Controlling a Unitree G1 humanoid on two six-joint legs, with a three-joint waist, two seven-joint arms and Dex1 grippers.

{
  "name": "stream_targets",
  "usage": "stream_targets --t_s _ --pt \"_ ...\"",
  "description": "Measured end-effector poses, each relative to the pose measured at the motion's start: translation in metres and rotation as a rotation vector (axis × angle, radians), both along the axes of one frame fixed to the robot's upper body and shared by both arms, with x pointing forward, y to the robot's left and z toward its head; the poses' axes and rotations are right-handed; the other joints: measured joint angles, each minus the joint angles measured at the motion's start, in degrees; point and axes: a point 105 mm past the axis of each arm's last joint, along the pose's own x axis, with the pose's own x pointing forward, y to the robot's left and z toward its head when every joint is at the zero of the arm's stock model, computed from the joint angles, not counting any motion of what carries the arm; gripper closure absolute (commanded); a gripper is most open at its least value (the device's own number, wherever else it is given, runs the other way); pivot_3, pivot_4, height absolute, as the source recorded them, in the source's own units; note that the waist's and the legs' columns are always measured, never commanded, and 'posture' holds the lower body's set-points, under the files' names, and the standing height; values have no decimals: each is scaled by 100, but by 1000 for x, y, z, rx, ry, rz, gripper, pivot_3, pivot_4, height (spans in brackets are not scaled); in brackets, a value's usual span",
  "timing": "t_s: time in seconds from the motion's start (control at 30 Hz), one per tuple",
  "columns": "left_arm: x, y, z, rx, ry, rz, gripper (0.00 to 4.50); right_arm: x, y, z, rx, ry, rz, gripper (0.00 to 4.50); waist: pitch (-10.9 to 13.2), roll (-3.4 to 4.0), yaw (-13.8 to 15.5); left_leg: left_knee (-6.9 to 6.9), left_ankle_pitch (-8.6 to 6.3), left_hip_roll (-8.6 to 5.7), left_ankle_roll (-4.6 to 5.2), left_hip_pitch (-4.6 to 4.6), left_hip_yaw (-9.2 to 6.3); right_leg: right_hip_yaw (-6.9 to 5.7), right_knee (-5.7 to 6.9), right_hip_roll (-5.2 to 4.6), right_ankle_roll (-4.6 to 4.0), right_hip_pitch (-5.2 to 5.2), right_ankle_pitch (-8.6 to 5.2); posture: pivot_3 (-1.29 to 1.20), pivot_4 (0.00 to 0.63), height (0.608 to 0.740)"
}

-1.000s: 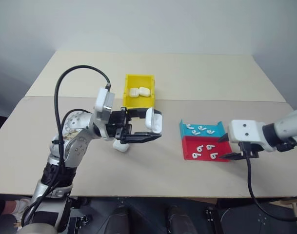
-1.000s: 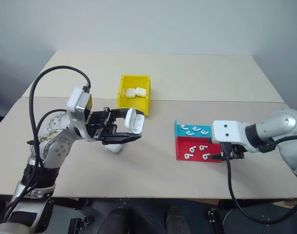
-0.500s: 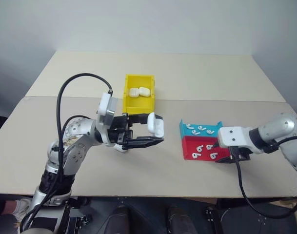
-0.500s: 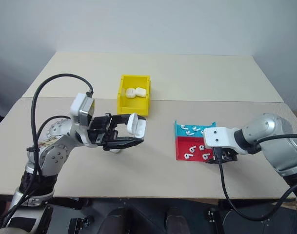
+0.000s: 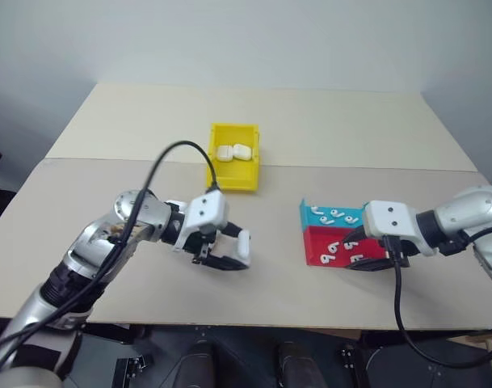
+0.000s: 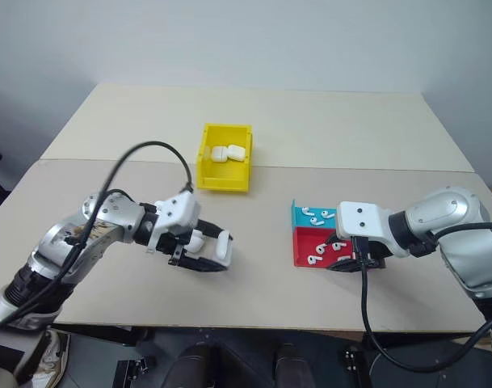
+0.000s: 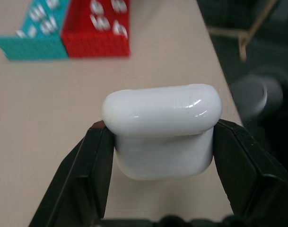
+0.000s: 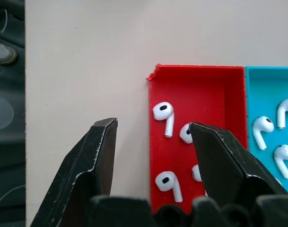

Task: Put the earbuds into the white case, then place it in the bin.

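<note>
My left fingers reach the white case's lid; I should set the case down and regrip its body (image 7: 163,158), below the lid.
My left gripper (image 5: 234,252) is shut on a white case (image 7: 162,130), its black fingers (image 7: 94,170) pressing both sides. The lid looks open. The case (image 5: 243,242) hangs low over the table, left of centre. A second white case (image 6: 195,240) lies on the table just to the left of it. The yellow bin (image 5: 229,179) stands farther back with two cases (image 5: 232,151) inside. My right gripper (image 8: 153,156) is open above the near edge of the red tray (image 8: 196,68). Earbuds (image 8: 165,116) lie in that tray and more earbuds (image 8: 264,130) in the teal one.
The teal tray (image 5: 330,215) and red tray (image 5: 322,242) sit side by side at the right of the beige table (image 5: 310,129). A black cable (image 5: 399,315) hangs from my right wrist over the table's front edge.
My left arm has sunk and tipped downward, bringing the held case from mid-air to just above the table. My right gripper has slid a little left over the red tray.
</note>
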Motion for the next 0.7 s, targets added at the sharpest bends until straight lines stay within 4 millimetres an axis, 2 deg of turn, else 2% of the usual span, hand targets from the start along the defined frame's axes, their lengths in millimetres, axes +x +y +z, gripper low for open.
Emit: stream_targets --t_s 0.17,0.27,0.4,0.57,0.7 --pt "-5 8 -8 200 -35 -115 1693 -4 2 1 21 -2 -9 1574 0 0 -4 1 0 0 0 1 0 1 1 0 -1 0 -1 0 150 740" --pt "-1 11 -23 292 -60 -124 1693 -5 5 4 34 -17 -13 1574 0 0 -2 2 0 0 0 1 0 1 1 0 -1 2 -1 0 150 740" --pt "11 7 -39 329 -84 -93 1693 -6 6 3 38 -22 -29 1574 0 0 4 4 0 0 1 -2 -1 1 2 0 0 0 0 0 150 740" --pt "18 3 -41 353 -153 -84 1693 -9 7 2 53 -12 -43 1574 -2 3 12 7 0 0 2 6 -2 1 7 0 0 9 0 0 150 740" --pt "23 2 -43 371 -190 -71 431 -10 10 4 60 -28 -46 1628 -7 10 1 10 1 0 3 16 -3 1 16 1 0 15 3 0 150 740"
